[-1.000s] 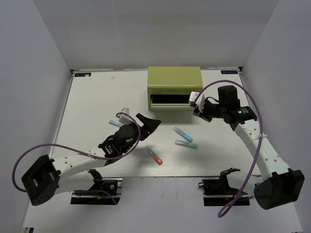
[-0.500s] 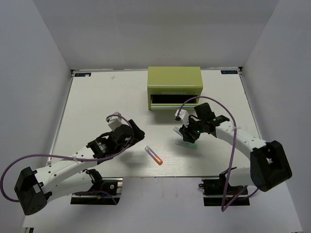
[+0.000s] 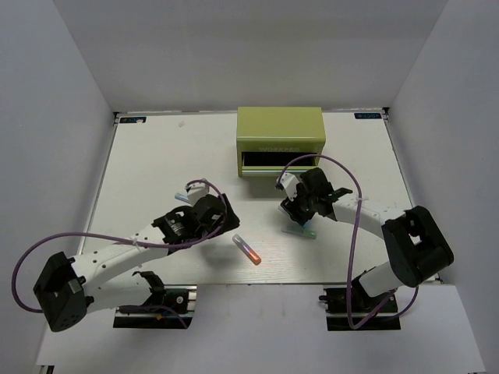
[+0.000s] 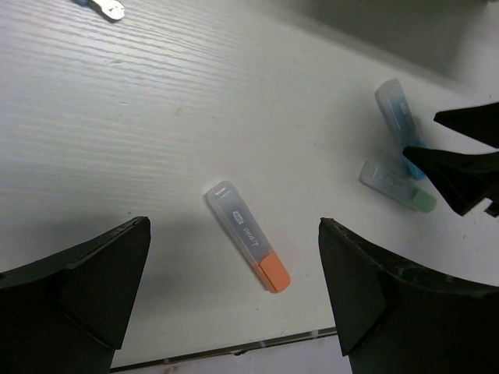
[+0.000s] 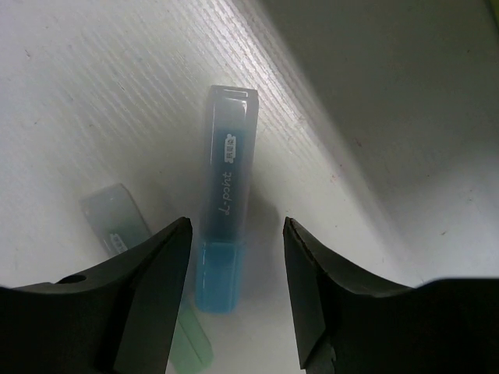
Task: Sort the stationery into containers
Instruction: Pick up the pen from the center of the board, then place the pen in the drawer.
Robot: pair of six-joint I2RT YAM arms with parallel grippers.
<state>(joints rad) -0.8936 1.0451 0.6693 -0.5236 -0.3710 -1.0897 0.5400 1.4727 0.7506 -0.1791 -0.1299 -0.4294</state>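
The left gripper I use will close on the cap end (image 3: pixel 254 257) (image 4: pixel 269 264) of the orange-red tube, nearest the front edge of the table, and leave the tube's clear end sticking out.
The orange-red tube (image 3: pixel 247 249) lies flat near the table's front. In the left wrist view it (image 4: pixel 246 245) sits below and between my open left gripper (image 4: pixel 234 227), untouched. The left gripper (image 3: pixel 222 220) hovers just left of it. My right gripper (image 3: pixel 299 213) is open and low over the blue tube (image 5: pixel 226 234), one finger on each side, not closed. The teal-green tube (image 5: pixel 125 226) lies beside it, showing under the gripper (image 3: pixel 306 231). The thin pale blue tube (image 4: pixel 101 6) lies behind the left wrist. The olive-green chest (image 3: pixel 281 128) stands at the back.
The chest's front shows a dark slot (image 3: pixel 269 160) facing the arms. The blue tube (image 4: pixel 394 109) and green tube (image 4: pixel 398 187) lie close together, with the right fingers (image 4: pixel 460 156) over them. The table's front edge (image 4: pixel 234 351) runs just below the orange tube.
My right gripper has come down from the chest's front to the blue and green tubes. My left gripper has swung round and now points at the orange tube. The tubes have not moved.
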